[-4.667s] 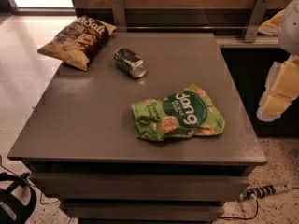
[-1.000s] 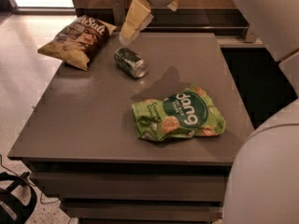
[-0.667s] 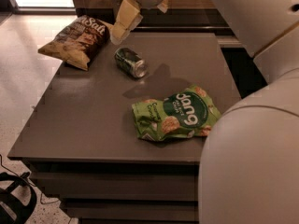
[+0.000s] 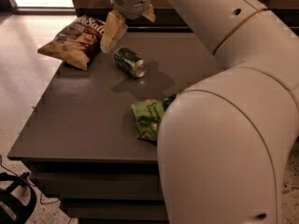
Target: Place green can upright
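Note:
Next, I close my gripper around the body of the green can (image 4: 128, 60), just behind the can's silver front end.
The green can (image 4: 131, 62) lies on its side on the dark grey table (image 4: 79, 125), toward the back middle, one silver end facing front right. My gripper (image 4: 131, 24) hangs just above and behind the can, not touching it. It is open: one pale finger (image 4: 112, 31) points down at the can's left, and the other finger (image 4: 148, 14) shows to the right. My big white arm fills the right side of the view.
A brown chip bag (image 4: 72, 40) lies at the table's back left, close to the left finger. A light-green snack bag (image 4: 148, 118) lies mid-table, half hidden behind my arm. Pale floor lies left of the table, with black cables at the bottom left.
My gripper has come over from the right side to just above and behind the can. My arm now covers more of the light-green bag. The can has not moved.

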Robot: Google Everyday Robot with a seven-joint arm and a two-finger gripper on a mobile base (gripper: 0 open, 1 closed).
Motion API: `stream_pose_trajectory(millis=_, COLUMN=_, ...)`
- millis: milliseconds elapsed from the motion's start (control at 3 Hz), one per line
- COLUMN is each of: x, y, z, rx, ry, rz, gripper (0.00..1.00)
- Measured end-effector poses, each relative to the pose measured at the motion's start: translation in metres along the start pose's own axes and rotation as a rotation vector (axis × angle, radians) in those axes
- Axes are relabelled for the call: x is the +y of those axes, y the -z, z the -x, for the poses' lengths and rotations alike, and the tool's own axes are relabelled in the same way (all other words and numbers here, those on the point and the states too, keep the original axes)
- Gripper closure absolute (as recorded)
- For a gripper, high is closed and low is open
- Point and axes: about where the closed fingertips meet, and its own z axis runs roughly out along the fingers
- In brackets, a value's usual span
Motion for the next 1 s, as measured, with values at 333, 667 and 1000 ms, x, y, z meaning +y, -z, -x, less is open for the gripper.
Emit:
stream_pose_trajectory(millis=333, x=-0.007, y=-0.029, z=0.007, rx=0.053, ry=-0.017, rz=-0.004, gripper=0.0)
stream_pose_trajectory(millis=667, x=-0.017, y=-0.057, z=0.01, rx=0.093, ry=-0.044, rz=0.009, gripper=0.0)
stream_pose_trajectory(millis=1000, x=-0.024, y=-0.079, z=0.01, rx=0.12, ry=-0.074, rz=0.026, gripper=0.0)
